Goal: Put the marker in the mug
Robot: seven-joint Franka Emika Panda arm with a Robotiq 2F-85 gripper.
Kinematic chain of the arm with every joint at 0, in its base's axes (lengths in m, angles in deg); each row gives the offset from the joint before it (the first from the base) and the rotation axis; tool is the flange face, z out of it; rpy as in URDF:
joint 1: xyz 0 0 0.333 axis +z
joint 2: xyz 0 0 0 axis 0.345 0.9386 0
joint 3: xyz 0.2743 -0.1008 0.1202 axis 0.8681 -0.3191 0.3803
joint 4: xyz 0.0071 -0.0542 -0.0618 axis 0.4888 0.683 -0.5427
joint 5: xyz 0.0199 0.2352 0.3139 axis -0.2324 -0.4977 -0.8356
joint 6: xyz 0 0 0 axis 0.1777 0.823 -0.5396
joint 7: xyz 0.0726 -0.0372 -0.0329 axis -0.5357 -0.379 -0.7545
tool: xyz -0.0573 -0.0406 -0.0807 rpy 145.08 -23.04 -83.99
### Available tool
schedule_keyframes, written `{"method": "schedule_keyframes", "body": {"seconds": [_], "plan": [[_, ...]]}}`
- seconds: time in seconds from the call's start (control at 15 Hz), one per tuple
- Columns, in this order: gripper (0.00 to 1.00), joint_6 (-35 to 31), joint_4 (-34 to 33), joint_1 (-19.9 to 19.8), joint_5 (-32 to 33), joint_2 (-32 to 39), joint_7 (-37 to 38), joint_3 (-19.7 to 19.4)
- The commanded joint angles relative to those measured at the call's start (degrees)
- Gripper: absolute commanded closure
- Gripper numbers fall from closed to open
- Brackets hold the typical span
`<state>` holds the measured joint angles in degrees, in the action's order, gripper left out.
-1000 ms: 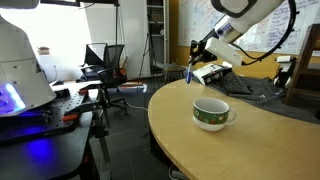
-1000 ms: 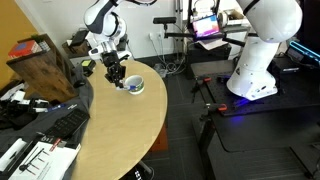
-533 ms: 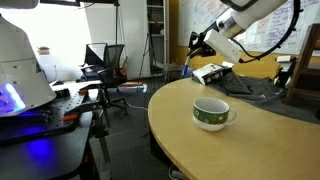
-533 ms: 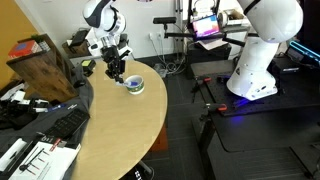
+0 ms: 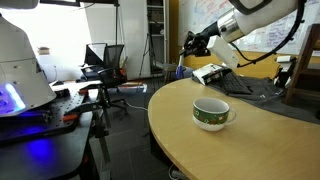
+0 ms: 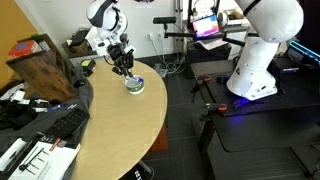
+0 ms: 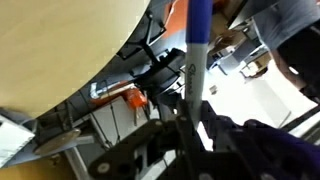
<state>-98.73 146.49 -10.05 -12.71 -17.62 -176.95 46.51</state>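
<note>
Next, I release the marker inside the mug [image 5: 203, 104], against the white rim on the side that faces the chairs. The marker is now held off to the side of the mug, not yet above it.
The mug [image 5: 211, 113] stands near the table's curved edge: dark green outside, white rim and inside. It also shows in an exterior view [image 6: 134, 85]. My gripper [image 5: 191, 44] hangs in the air above and beyond the mug; in an exterior view [image 6: 122, 66] it sits just above the mug's far side. It is shut on the marker [image 7: 196, 55], a slim blue stick that juts out from the jaws in the wrist view, where my gripper [image 7: 186, 122] is at the bottom. The marker's tip [image 5: 181, 68] points down. The mug is out of the wrist view.
The tan round table [image 5: 250, 150] fills the right of the view; its edge shows in the wrist view [image 7: 60, 40]. Dark clutter and a white box [image 5: 210, 72] lie behind the mug. A wooden box [image 6: 45, 65] and keyboards sit at the table's other side. Chairs and a white robot base [image 6: 255, 55] stand beyond.
My gripper has risen with the marker and swung sideways, now higher above the table and nearer over the mug. The mug has not moved.
</note>
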Motion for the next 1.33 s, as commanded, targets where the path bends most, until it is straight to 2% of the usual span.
{"method": "schedule_keyframes", "body": {"seconds": [0.0, 0.33, 0.53, 1.0, 1.27], "plan": [[0.95, 9.85, -8.78, 0.19, 0.98, 5.27, -9.51, -1.94], [0.95, 19.46, -21.69, -0.23, 0.95, 14.11, -20.63, -1.73], [0.95, 23.43, -28.36, -1.36, -0.44, 18.38, -23.13, -1.78], [0.95, 19.43, -35.76, -9.46, -15.43, 26.51, -11.65, -0.22], [0.95, 13.09, -38.11, -8.6, -17.88, 29.03, -6.32, -1.43]]}}
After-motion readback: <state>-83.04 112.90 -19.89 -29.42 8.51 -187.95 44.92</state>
